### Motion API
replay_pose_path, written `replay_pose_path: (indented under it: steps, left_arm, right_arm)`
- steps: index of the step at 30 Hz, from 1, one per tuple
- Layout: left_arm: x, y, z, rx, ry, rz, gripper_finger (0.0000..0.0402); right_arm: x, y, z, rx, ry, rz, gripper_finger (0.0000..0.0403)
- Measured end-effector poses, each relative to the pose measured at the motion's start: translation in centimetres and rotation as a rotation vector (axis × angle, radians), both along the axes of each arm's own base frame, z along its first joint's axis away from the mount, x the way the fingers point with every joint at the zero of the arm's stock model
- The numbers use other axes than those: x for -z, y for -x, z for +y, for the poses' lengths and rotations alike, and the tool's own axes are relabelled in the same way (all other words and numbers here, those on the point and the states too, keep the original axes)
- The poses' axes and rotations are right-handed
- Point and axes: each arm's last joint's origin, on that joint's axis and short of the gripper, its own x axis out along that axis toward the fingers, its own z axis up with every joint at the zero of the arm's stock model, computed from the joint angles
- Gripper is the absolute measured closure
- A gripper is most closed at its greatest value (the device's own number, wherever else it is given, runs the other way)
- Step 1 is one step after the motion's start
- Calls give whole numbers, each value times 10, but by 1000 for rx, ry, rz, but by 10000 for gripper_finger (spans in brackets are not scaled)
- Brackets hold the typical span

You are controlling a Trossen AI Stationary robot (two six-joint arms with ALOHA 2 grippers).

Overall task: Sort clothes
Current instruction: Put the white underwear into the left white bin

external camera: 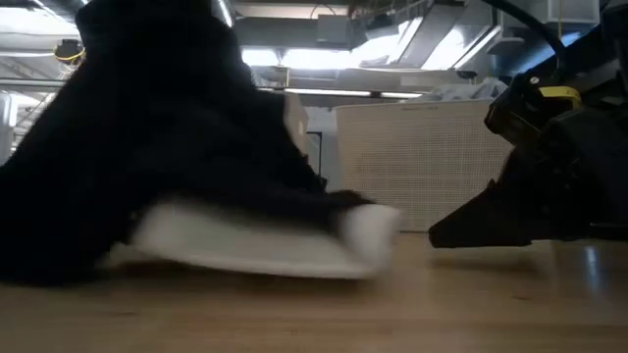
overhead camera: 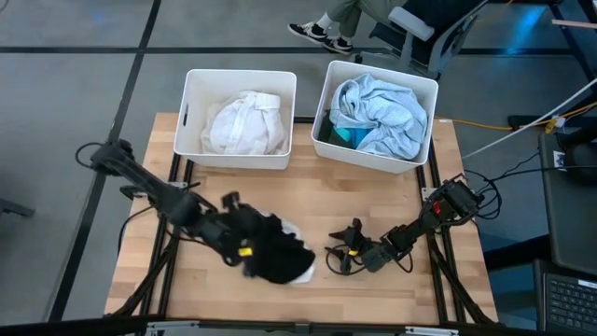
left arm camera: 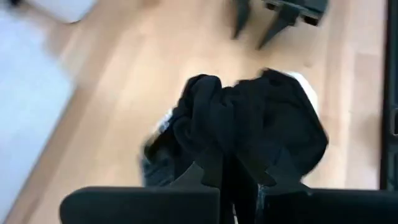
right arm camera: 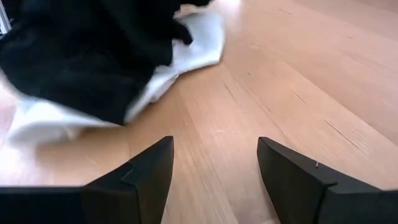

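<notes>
My left gripper is to release the black garment on the bare wood [overhead camera: 244, 203] [left arm camera: 127, 163] in front of the bin of white clothes.
A black garment [overhead camera: 275, 250] lies bunched near the table's front, on top of a white garment [overhead camera: 297, 231] whose edge shows beside it; both also show in the low view [external camera: 147, 127] and the right wrist view [right arm camera: 81, 56]. My left gripper [left arm camera: 239, 165] is shut on the black garment. My right gripper [overhead camera: 338, 254] is open and empty, low over the table just right of the pile; its fingers [right arm camera: 149, 168] point at the clothes. The left bin [overhead camera: 240, 119] holds white clothes, the right bin [overhead camera: 375, 114] pale blue and teal ones. My left gripper pinches a bunched fold of the black garment [left arm camera: 217, 134] between its two fingers, coming from the table's left and slanting down. Several layers are gathered at the fingers. The rest of the garment sags onto the white garment and the table.
Two white plastic bins stand side by side at the table's far edge. Bare wood [overhead camera: 373, 201] lies between the bins and the grippers. A person's shoes [overhead camera: 322, 35] and a chair show beyond the far edge. Cables [overhead camera: 522, 121] run off the table's right side.
</notes>
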Motion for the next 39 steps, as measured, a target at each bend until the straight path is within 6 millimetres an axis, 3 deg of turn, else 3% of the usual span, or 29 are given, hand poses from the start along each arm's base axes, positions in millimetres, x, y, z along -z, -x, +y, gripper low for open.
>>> replay_pose_path:
  steps: [8,16,21,25,33,39]
  left_arm:
    - [-16,42,31,-252,-143,5,397]
    - [-40,57,48,-387,-343,-244,396]
    - [-42,62,55,-391,-402,-231,397]
    - [-25,65,57,-409,-373,-156,391]
    - [36,72,57,-470,-269,33,392]
    - [73,80,60,-550,-224,85,363]
  right_arm:
    - [0,0,0,1,0,0,171]
    - [0,0,0,1,1,0,171]
    - [0,0,0,2,1,0,171]
    - [0,0,0,2,1,0,171]
    - [0,0,0,2,1,0,171]
    - [0,0,0,2,1,0,171]
